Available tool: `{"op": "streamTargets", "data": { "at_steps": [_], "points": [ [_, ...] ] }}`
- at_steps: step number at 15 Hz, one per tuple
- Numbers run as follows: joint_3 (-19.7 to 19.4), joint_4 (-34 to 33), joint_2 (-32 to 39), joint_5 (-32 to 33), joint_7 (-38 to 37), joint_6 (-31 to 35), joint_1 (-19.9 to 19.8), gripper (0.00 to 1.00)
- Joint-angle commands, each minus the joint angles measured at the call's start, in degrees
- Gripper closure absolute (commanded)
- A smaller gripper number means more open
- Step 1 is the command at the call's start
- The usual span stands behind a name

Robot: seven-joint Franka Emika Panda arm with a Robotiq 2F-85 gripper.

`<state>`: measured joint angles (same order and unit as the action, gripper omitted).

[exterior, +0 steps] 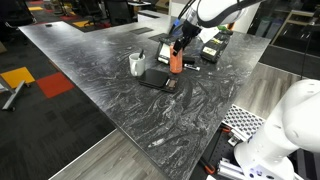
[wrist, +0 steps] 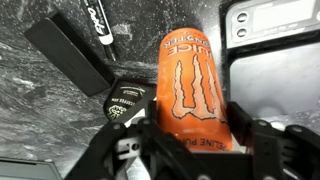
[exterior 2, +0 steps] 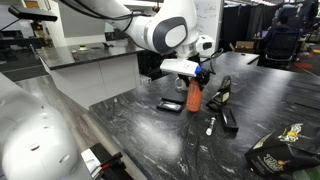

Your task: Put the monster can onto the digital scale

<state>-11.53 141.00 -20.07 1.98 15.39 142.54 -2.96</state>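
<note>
I need to lift the monster can with my gripper and set it down on the far part of the digital scale point(exterior: 155, 75), close to the white cup.
The monster can point(exterior: 176, 63) is a tall orange can that stands upright on the dark marbled table, just beside the digital scale point(exterior: 158, 79), a thin flat black slab. Both also show in an exterior view, the can point(exterior 2: 194, 98) right of the scale point(exterior 2: 170, 105). My gripper point(exterior: 178, 47) reaches down over the can from above. In the wrist view the can point(wrist: 195, 85) fills the space between the two black fingers of my gripper point(wrist: 198, 130), which press on its sides. A glossy slab with a display window point(wrist: 275, 60), apparently the scale, lies beside the can.
A short white cup point(exterior: 137, 63) stands past the scale. A black bag with yellow labels point(exterior: 213, 45) lies behind the can. Another black slab point(wrist: 65, 50), a marker point(wrist: 100, 22) and a small black bag point(wrist: 126, 101) lie close by.
</note>
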Motion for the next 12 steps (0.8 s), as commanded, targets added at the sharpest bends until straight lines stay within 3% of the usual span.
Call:
{"op": "streamTargets", "data": {
  "at_steps": [1, 6, 12],
  "points": [
    [-1.8, 1.6, -2.9, -2.7, 12.2, 0.1, 2.8, 0.57],
    [-2.8, 0.6, -4.1, -3.1, 21.9, 0.5, 5.3, 0.57],
    [-7.7, -0.3, -6.4, -19.3, 32.8, 0.1, 12.2, 0.57]
  ]
}}
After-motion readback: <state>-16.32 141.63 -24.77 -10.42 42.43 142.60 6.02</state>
